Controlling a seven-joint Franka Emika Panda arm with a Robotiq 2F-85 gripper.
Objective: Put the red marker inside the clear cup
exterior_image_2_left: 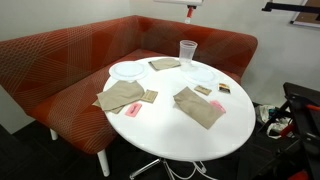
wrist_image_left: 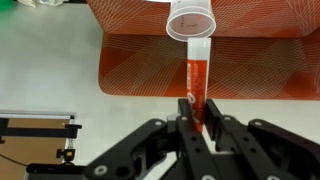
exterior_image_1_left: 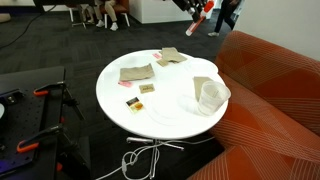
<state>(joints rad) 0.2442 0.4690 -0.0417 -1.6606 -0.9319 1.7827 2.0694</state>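
The gripper will release the red marker inside the clear cup [exterior_image_1_left: 208, 101] [wrist_image_left: 190, 22] near the white table's edge on the sofa side.
My gripper [wrist_image_left: 194, 112] is shut on the red marker [wrist_image_left: 195, 80], which sticks out straight beyond the fingertips. In the wrist view the clear cup [wrist_image_left: 190, 22] stands on the white round table just past the marker's tip, with its open rim facing me. In both exterior views the gripper [exterior_image_1_left: 200, 10] [exterior_image_2_left: 190, 6] hangs high above the table at the top edge of the picture. The cup [exterior_image_1_left: 210, 95] [exterior_image_2_left: 187, 52] stands upright near the table's sofa side, on or beside a white plate.
Folded tan cloths [exterior_image_1_left: 136, 73] [exterior_image_2_left: 198, 106] lie on the white table [exterior_image_1_left: 120, 105] [exterior_image_2_left: 170, 135], with white plates [exterior_image_2_left: 127, 71], a small orange-and-black card [exterior_image_1_left: 132, 102] and a pink card [exterior_image_2_left: 133, 111]. A red sofa [exterior_image_1_left: 270, 90] wraps around the table. Cables lie on the floor [exterior_image_1_left: 145, 158].
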